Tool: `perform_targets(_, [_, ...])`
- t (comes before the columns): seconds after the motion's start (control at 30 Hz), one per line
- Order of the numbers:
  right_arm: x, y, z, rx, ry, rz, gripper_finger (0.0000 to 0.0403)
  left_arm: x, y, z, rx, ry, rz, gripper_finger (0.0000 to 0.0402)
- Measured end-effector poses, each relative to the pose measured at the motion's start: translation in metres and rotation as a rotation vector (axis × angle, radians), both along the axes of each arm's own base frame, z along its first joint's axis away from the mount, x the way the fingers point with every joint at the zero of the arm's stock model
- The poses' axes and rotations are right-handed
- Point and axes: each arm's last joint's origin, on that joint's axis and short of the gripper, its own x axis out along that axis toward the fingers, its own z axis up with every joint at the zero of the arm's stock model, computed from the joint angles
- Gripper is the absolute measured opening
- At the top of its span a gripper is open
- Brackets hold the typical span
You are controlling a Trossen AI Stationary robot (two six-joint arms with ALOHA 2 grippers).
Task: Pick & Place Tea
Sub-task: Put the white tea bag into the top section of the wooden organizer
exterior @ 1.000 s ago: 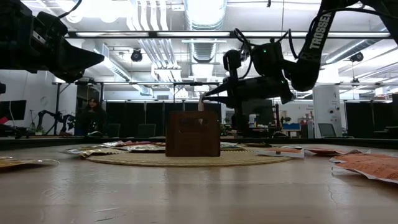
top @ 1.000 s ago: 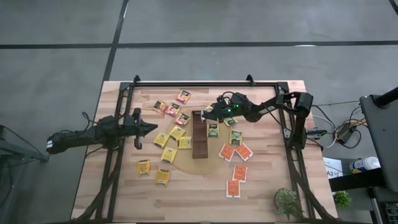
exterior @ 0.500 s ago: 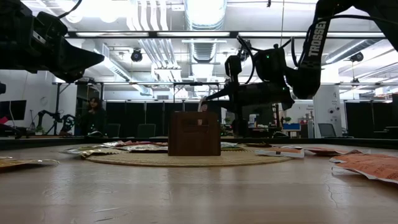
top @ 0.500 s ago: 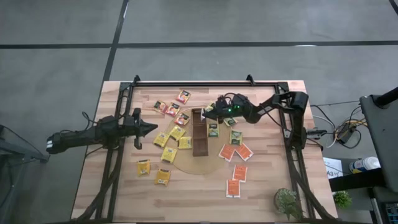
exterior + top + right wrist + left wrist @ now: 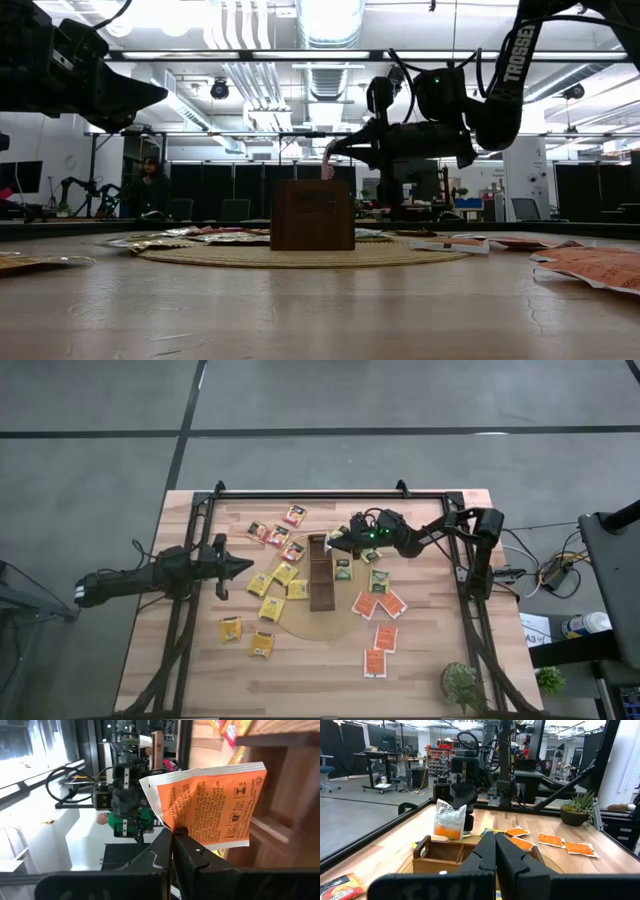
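Note:
The robot's right gripper should release the orange tea sachet inside the far end section of the dark-brown tray (image 5: 318, 549) (image 5: 278, 785).
My right gripper (image 5: 333, 541) is shut on an orange tea sachet (image 5: 215, 805), which hangs over the far end of the long dark-brown tray (image 5: 320, 575). The left wrist view shows that sachet (image 5: 451, 820) just above the tray's end compartment (image 5: 445, 852). The tray stands on a round tan disc (image 5: 300, 625). Several more tea sachets lie flat on the table: yellow ones (image 5: 272, 585) left of the tray, orange ones (image 5: 378, 605) right of it. My left gripper (image 5: 246, 567) waits shut, level, left of the tray, touching nothing. My right gripper pinches the orange sachet between its two fingers near one corner (image 5: 176, 827). The fingers come in level from the table's right side. The sachet hangs below them (image 5: 451, 822), flat and clear of the tray.
Red and orange sachets (image 5: 275, 532) lie near the far edge. A black frame rail (image 5: 310, 493) runs along the table's far side and down both sides. A small potted plant (image 5: 462, 682) stands at the near right corner.
My right gripper has rolled a little about its own pointing line, still over the tray's far end, turning the sachet with it. It has stayed shut on the sachet.

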Motion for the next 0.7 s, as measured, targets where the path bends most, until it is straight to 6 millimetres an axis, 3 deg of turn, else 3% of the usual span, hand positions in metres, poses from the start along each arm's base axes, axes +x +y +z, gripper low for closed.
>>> perform_targets(0.7, [0.0039, -0.0002, 0.0007, 0.016, -0.005, -0.038, 0.0008, 0.0, 0.0, 0.0, 0.0, 0.0, 0.0, 0.0])
